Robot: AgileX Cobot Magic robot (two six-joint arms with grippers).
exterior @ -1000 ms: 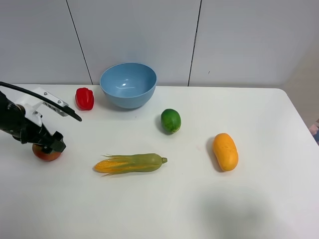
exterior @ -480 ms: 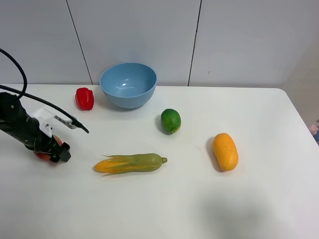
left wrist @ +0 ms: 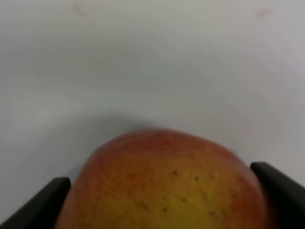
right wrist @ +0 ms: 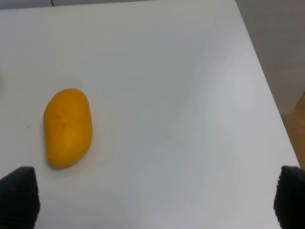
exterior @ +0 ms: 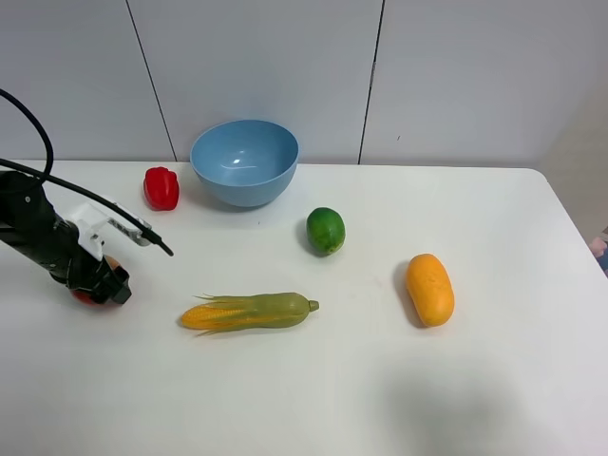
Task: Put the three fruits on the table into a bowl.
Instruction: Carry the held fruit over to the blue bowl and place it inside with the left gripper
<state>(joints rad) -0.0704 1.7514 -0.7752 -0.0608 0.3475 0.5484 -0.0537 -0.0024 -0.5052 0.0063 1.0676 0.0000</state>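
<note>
The robot's left gripper needs to release the red-yellow apple over the opening of the light-blue bowl [exterior: 257, 163], so that it drops inside.
The red-yellow pomegranate [exterior: 87, 295] rests on the white table [exterior: 380, 380] at the far left. My left gripper [exterior: 97, 283] is down over it. In the left wrist view the pomegranate [left wrist: 164, 181] fills the gap and both black fingertips [left wrist: 43, 202] press its sides. The green lime [exterior: 325, 230] lies mid-table. The orange mango [exterior: 429, 289] lies to the right and also shows in the right wrist view [right wrist: 67, 127]. The light-blue bowl [exterior: 244, 161] stands at the back and holds nothing. My right gripper [right wrist: 152, 200] is open and empty, high above the table's right part.
A small red bell pepper [exterior: 161, 187] stands left of the bowl. A corn cob with green husk [exterior: 249, 311] lies in front of the middle, right of my left gripper. The table's right edge [right wrist: 267, 90] runs well to the right of the mango.
My left gripper has come down around the pomegranate and its fingers have closed against it. The pomegranate stays in the same spot. The other things have not moved.
</note>
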